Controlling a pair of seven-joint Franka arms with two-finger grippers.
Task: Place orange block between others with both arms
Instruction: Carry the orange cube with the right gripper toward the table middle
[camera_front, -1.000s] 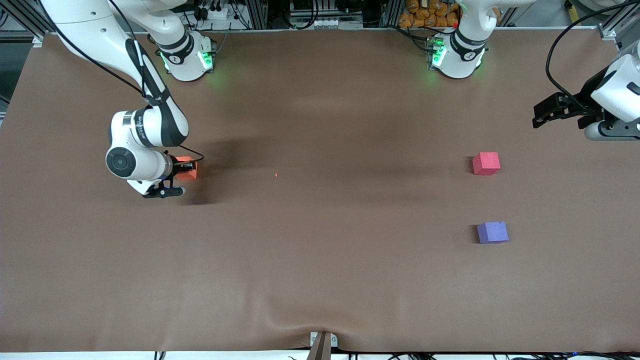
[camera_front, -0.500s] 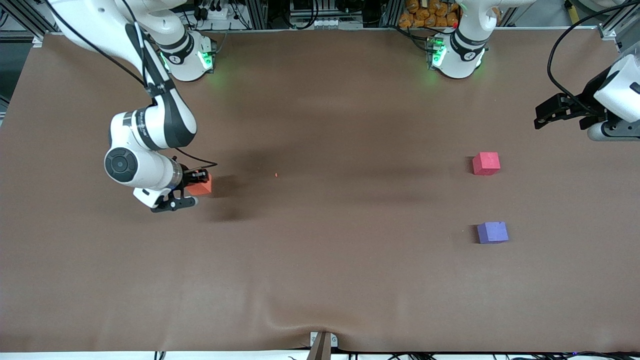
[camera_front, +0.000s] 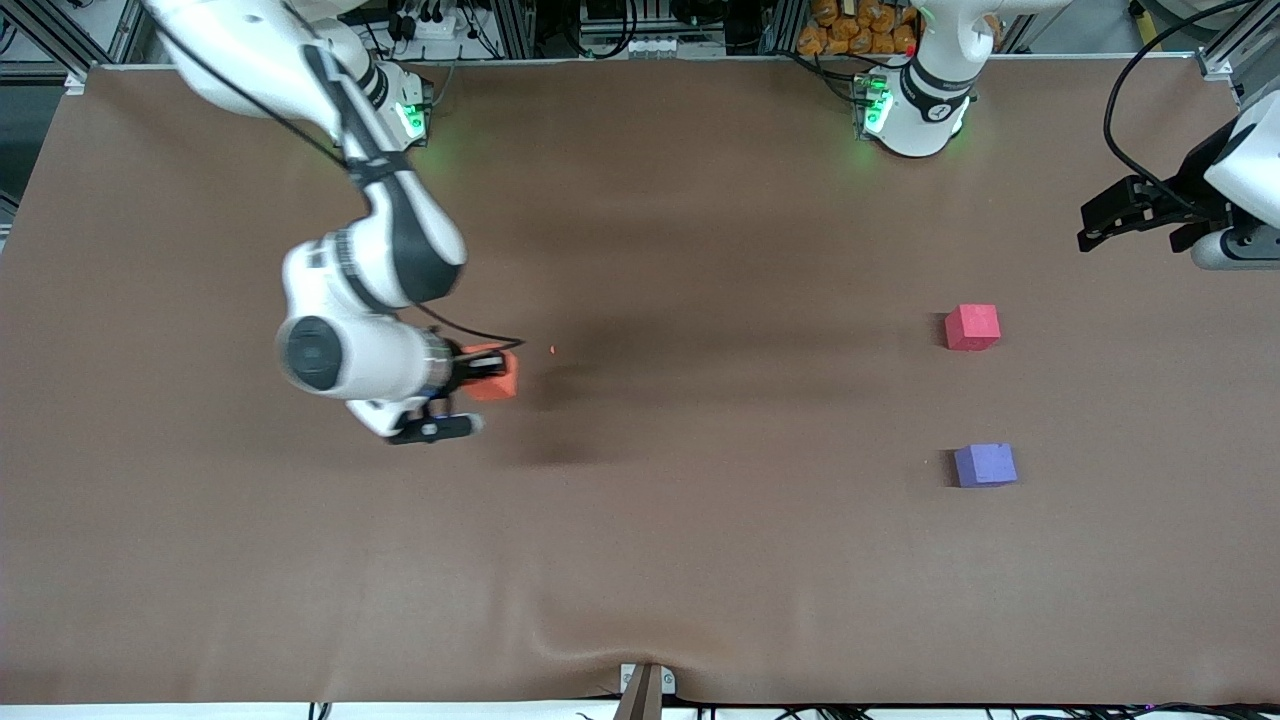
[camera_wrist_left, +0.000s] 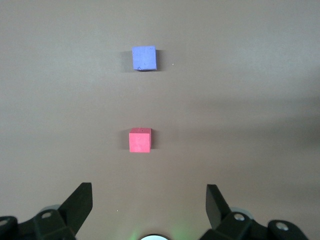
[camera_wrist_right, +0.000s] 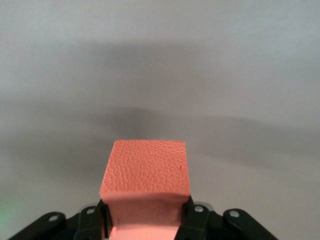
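The orange block, now held above the brown table, will be let go by my right gripper on the brown table (camera_front: 637, 397) near the orange speck, toward the purple cube.
My right gripper (camera_front: 490, 374) is shut on the orange block (camera_front: 494, 377) and holds it above the brown table, toward the right arm's end. In the right wrist view the orange block (camera_wrist_right: 146, 172) sits clamped between my right gripper's (camera_wrist_right: 145, 220) black fingers. The pinkish-red cube (camera_front: 972, 327) and the purple cube (camera_front: 985, 465) rest apart near the left arm's end, the purple one nearer the front camera. My left gripper (camera_front: 1098, 222) hangs open and empty over that end's table edge. The left wrist view shows my left gripper (camera_wrist_left: 149, 200) looking down at the pinkish-red cube (camera_wrist_left: 140, 140) and purple cube (camera_wrist_left: 144, 58).
A tiny orange speck (camera_front: 552, 350) lies on the brown table cover (camera_front: 640, 560) beside the held block. The arms' green-lit bases (camera_front: 380, 115) (camera_front: 912, 110) stand along the back edge. A small metal bracket (camera_front: 645, 685) sits at the front edge.
The right arm has carried the orange block some way toward the left arm's end, lifted off the table. The left gripper has drifted slightly outward and stays open.
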